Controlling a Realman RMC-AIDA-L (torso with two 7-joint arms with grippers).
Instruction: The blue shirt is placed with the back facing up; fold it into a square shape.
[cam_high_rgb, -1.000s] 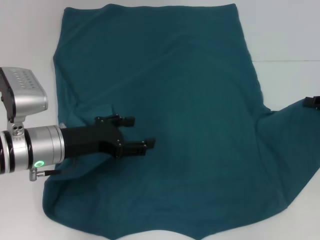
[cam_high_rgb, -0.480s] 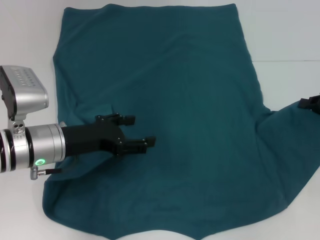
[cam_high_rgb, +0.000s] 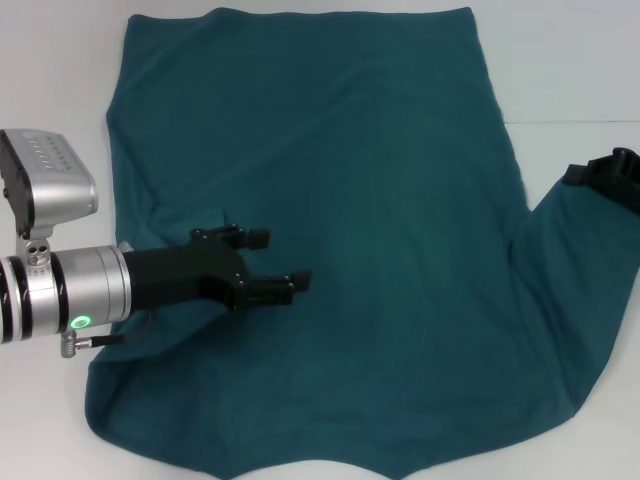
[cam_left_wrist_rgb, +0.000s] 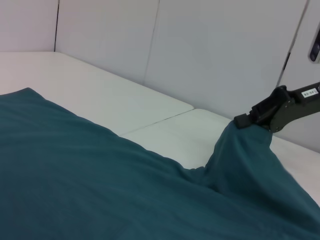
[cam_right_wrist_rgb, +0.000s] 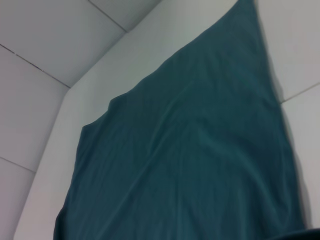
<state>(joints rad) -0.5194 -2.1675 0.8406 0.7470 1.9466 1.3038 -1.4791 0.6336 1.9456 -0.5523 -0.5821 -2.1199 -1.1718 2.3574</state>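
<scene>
I should have my right gripper release the sleeve on the blue shirt's back (cam_high_rgb: 410, 199), opposite my left gripper, which is open.
The blue shirt (cam_high_rgb: 380, 200) lies spread flat on the white table and fills most of the head view. My left gripper (cam_high_rgb: 280, 262) is open, with its black fingers apart, low over the shirt's left-middle part. My right gripper (cam_high_rgb: 600, 172) at the right edge is shut on the shirt's right sleeve and holds it lifted off the table. The left wrist view shows that gripper (cam_left_wrist_rgb: 250, 120) pinching the raised sleeve (cam_left_wrist_rgb: 240, 160). The right wrist view shows only the shirt's body (cam_right_wrist_rgb: 190, 165) from above.
The white table (cam_high_rgb: 560, 60) shows bare at the far right and along the left edge, with a seam line (cam_high_rgb: 575, 122) across it. White wall panels (cam_left_wrist_rgb: 215, 45) stand behind the table.
My right gripper has moved inward from the right edge and has lifted the right sleeve, which now stands narrower and raised. My left arm has stayed still.
</scene>
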